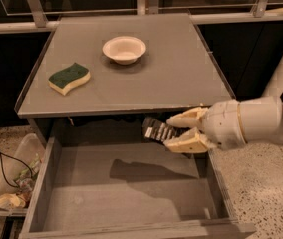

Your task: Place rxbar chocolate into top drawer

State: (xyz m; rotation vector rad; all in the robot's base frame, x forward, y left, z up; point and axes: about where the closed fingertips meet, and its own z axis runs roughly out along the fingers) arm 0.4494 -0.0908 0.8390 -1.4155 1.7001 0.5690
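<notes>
The robot's gripper needs to put the rxbar chocolate down on the bare middle of the top drawer's grey bottom [139,168].
My gripper [177,131] comes in from the right and is shut on the rxbar chocolate [157,130], a small black bar with pale stripes. It holds the bar in the air just below the table's front edge, above the back right part of the top drawer [57,203]. The drawer is pulled out, wide and grey, with a flat bare bottom and low walls. The bar's shadow falls on the drawer floor.
On the grey table top [171,78] lie a green-and-yellow sponge [70,77] at the left and a white bowl [124,49] near the back middle. A clear bin with rubbish and a cable [12,183] sit on the floor to the left.
</notes>
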